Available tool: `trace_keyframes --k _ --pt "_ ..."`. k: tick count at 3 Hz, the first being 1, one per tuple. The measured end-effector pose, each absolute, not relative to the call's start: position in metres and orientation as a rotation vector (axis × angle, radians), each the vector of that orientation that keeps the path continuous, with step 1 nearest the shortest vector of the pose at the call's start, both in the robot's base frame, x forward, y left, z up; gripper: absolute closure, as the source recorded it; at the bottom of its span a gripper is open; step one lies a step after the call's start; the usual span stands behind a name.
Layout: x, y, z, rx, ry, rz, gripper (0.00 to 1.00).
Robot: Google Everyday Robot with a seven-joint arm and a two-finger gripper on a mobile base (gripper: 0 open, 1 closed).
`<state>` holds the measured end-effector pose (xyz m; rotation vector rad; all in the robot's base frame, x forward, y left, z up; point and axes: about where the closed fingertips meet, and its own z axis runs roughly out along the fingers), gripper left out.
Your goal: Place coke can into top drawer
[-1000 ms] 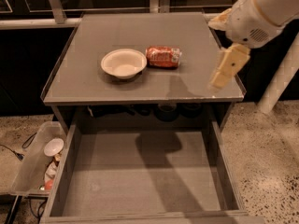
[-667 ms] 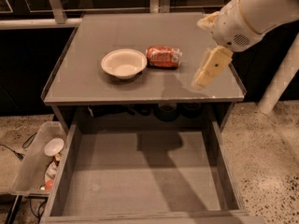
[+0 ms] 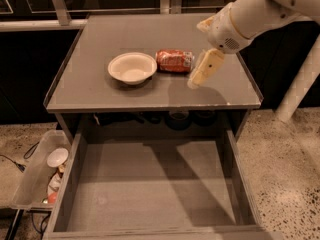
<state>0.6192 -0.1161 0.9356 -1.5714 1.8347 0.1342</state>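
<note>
I need to next grab the end [image 3: 187, 61] of the red coke can away from the cream-white bowl.
The red coke can [image 3: 175, 61] lies on its side on the grey cabinet top [image 3: 100, 91], just right of a cream-white bowl [image 3: 132, 67]. My gripper [image 3: 202, 70] hangs from the white arm at the upper right, a little above the cabinet top and just right of the can, not touching it. The top drawer [image 3: 155, 184] is pulled out wide below the cabinet top, its flat grey floor bare.
A translucent plastic bin [image 3: 37, 176] with small items stands on the floor left of the drawer. A white post [image 3: 300, 84] rises at the right. Dark rails and panels run behind the cabinet.
My arm and gripper have moved left across the cabinet top toward the can. The can, bowl and drawer have not moved.
</note>
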Motion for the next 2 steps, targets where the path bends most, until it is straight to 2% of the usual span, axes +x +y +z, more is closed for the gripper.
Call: trace_keyframes --k 2 --pt "0.691 -0.113 0.915 -1.550 1.894 0.130 0.00"
